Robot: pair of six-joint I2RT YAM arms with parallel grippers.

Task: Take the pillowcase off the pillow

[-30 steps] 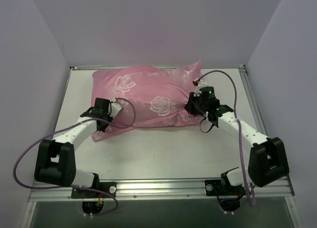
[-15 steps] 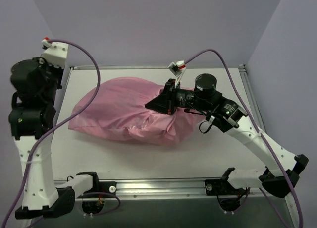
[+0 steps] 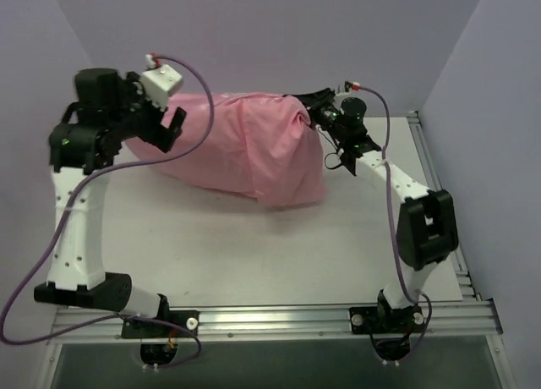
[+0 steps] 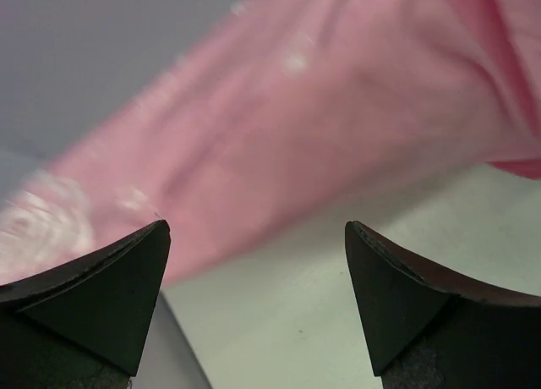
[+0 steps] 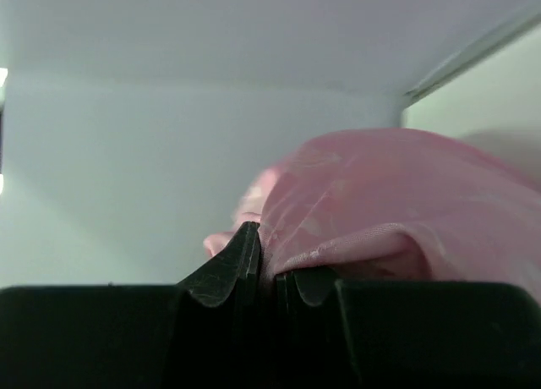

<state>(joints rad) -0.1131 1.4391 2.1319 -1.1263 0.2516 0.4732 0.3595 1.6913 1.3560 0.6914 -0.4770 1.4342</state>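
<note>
My right gripper holds just the pillowcase's raised end, pillow hidden inside, so I need to lower it and take the pillowcase's edge nearer the middle [image 3: 251,148].
The pink pillowcase [image 3: 245,148] hangs in a long bulging drape across the back of the table. My right gripper [image 3: 303,103] holds its upper right end raised. In the right wrist view that gripper [image 5: 269,254] is shut on a fold of the pillowcase [image 5: 397,194]. My left gripper [image 3: 172,127] is raised at the case's left end, open, with nothing between its fingers. From the left wrist, the left gripper [image 4: 256,230] looks past its wide-apart tips at the pillowcase [image 4: 321,110] a little way off. The pillow is hidden inside the case.
The white table [image 3: 254,254] is boxed in by pale purple walls on the left, back and right. An aluminium rail [image 3: 427,152] runs along its right edge and another along the front by the arm bases. Purple cables loop off both arms.
The right gripper has carried its end of the pillowcase up and toward the back wall. The left gripper has opened and risen high at the case's left end.
</note>
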